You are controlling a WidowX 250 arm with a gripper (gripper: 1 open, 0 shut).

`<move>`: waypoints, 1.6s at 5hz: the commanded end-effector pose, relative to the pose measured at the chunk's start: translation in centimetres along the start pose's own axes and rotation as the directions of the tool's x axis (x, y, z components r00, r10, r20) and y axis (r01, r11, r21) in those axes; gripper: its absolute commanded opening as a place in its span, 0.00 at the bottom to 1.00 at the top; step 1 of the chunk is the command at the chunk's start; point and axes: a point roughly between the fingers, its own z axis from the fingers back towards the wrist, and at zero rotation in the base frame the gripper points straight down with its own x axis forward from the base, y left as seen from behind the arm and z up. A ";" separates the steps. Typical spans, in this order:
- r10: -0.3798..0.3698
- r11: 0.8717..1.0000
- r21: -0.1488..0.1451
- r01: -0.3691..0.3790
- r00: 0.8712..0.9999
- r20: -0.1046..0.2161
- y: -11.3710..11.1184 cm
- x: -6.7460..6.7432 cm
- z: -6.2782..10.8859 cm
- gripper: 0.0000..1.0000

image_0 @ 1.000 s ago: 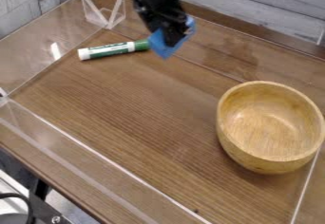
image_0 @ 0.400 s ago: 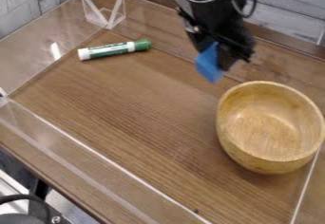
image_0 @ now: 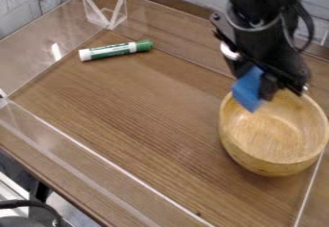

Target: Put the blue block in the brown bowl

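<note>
Next, my gripper lets go of the blue block on the bare middle of the brown bowl's bottom [image_0: 276, 134].
A bright-blue block [image_0: 249, 88] hangs in the air, pinched between the fingers of my black gripper [image_0: 256, 82], which is shut on it. It sits just over the far-left rim of the light-brown wooden bowl [image_0: 276, 133] at the right of the table. The bowl's inside shows bare wood grain. My arm comes down from the top right and hides part of the bowl's far rim.
A white-and-green marker [image_0: 113, 49] lies on the wooden tabletop at the upper left. Clear plastic walls [image_0: 38, 48] fence the table's edges, with a clear angled stand [image_0: 106, 10] at the back left.
My gripper has carried the blue block from beside the marker rightward and toward the front, arriving over the bowl's rim. The marker and bowl have stayed put.
</note>
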 end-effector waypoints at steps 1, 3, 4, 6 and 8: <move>0.004 1.000 -0.008 -0.003 0.998 0.057 -0.9 0.3 1.0 0.00; 0.018 1.000 -0.013 -0.017 0.999 0.040 -1.9 -0.4 0.6 0.00; 0.024 0.999 -0.022 -0.024 0.999 0.028 -2.3 -0.6 0.6 0.00; 0.037 0.999 -0.037 -0.037 0.999 0.001 -2.9 -1.0 0.4 0.00; 0.043 0.997 -0.056 -0.044 0.999 -0.025 -3.3 -1.2 0.1 1.00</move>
